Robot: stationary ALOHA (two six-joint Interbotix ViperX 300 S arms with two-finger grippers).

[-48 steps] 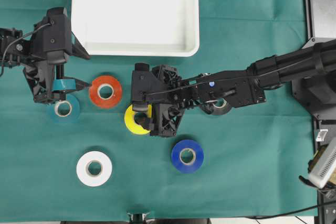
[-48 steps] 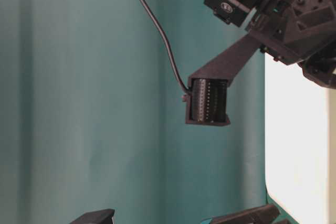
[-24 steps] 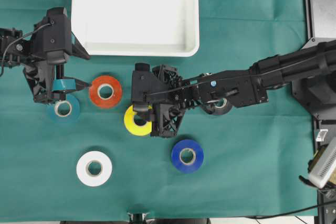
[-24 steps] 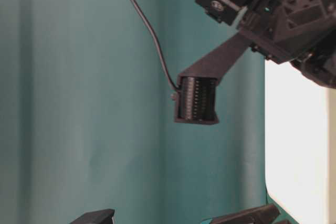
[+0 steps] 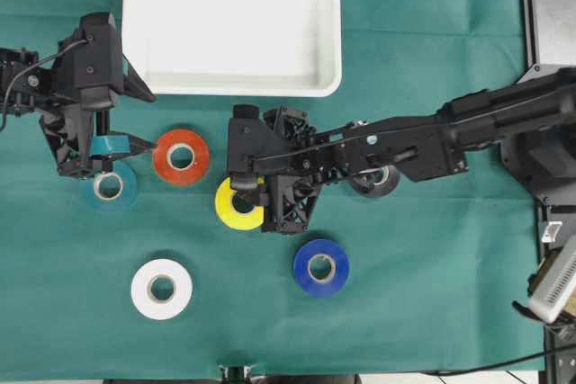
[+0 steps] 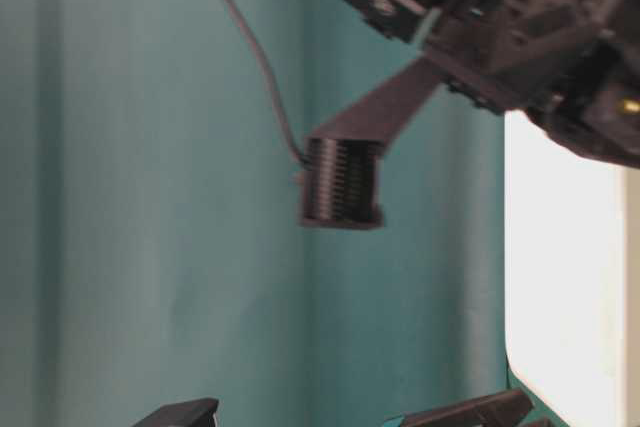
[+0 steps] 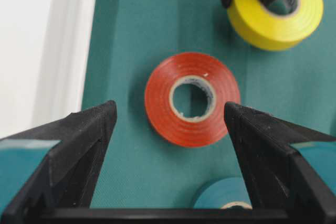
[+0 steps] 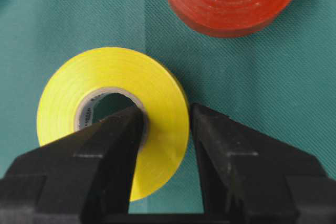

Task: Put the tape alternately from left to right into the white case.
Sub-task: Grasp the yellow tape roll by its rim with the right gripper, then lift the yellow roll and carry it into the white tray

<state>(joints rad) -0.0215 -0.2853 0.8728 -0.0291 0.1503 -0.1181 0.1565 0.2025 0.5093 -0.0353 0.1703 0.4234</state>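
The robot's right gripper needs to release the yellow tape inside the white case (image 5: 289, 8), near the side of the case farthest from the left gripper.
My right gripper (image 5: 250, 197) (image 8: 165, 124) is shut on the yellow tape (image 5: 229, 210) (image 8: 157, 103). One finger sits in the core and the other presses on the outer rim. My left gripper (image 5: 144, 120) (image 7: 168, 124) hangs open, with the red-orange roll (image 5: 162, 157) (image 7: 157, 98) ahead of its fingers and the teal roll (image 5: 123, 188) (image 7: 220, 195) beside it. The white roll (image 5: 148, 290) and blue roll (image 5: 303, 267) lie nearer the front. The black roll (image 5: 382, 182) is half hidden under the right arm. The white case (image 5: 234, 89) (image 7: 31, 51) stands at the back with nothing in it.
Green cloth (image 5: 432, 312) covers the table. Black equipment (image 5: 549, 6) stands along the right edge. The right arm (image 5: 432, 146) stretches across the middle from the right. The red-orange roll also shows just beyond the yellow one (image 8: 226, 9).
The right gripper and the yellow roll have shifted slightly to the right. In the table-level view an arm part has moved upward. The left arm has not moved.
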